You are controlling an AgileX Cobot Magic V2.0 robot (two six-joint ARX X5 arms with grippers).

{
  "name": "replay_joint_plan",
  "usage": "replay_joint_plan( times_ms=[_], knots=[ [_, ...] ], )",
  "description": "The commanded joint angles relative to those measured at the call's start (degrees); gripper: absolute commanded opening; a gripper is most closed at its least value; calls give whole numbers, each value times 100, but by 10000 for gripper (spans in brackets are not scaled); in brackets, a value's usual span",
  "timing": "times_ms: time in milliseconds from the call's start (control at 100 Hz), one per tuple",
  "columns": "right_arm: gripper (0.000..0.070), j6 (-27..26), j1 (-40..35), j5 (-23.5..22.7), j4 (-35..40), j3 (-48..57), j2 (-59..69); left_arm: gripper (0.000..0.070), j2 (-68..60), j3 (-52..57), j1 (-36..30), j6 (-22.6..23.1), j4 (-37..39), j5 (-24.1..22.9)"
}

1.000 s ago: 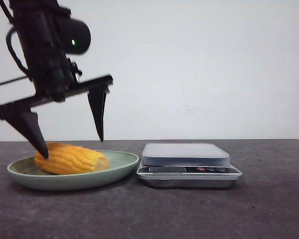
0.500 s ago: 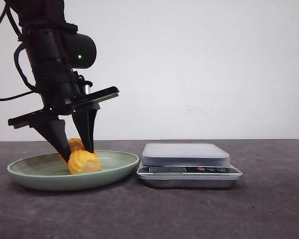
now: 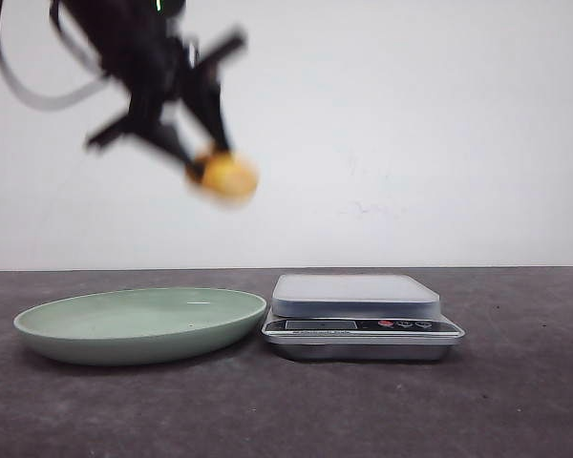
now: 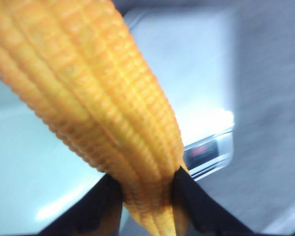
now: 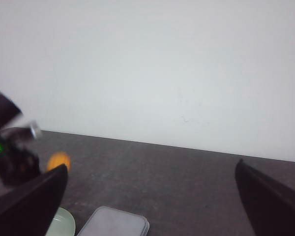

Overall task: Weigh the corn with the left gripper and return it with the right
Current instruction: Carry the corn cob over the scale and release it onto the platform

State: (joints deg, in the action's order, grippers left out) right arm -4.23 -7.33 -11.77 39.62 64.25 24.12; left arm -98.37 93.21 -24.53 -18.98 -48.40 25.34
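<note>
Next, I let go of the corn with my left gripper on the bare platform of the silver kitchen scale point(image 3: 338, 278) point(image 4: 180, 92), a little toward the green plate. The corn is now high above the plate.
My left gripper point(image 3: 208, 162) is shut on the yellow-orange corn point(image 3: 227, 176) and holds it high in the air, above the right part of the green plate point(image 3: 124, 339) and left of the scale point(image 3: 358, 296); it is motion-blurred. In the left wrist view the corn point(image 4: 98, 108) fills the frame, pinched between the black fingers point(image 4: 196, 201), with the scale point(image 4: 206, 152) below. My right gripper point(image 5: 150, 184) is open and empty, its fingers point(image 5: 270, 201) wide apart; it looks across the table to the white wall, with the scale point(image 5: 115, 223) at the bottom edge, and the corn point(image 5: 58, 160) shows as an orange blur.
The green plate holds nothing and sits at the left on the dark table. The silver kitchen scale stands just right of it, its platform bare. A white wall is behind.
My left gripper has closed on the corn, lifted it off the plate and swung it up and to the right. The plate now holds nothing.
</note>
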Motion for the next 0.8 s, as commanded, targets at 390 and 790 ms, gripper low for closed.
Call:
replay_joint_plan(
  times_ms=[390,790],
  knots=[
    [700,13,-2,17,-92,101,13,7,-101,1637,-612,74,466,-162],
    [700,-184,-2,-24,-103,101,13,7,-1552,1637,-1309,42,291,-284]
  ],
)
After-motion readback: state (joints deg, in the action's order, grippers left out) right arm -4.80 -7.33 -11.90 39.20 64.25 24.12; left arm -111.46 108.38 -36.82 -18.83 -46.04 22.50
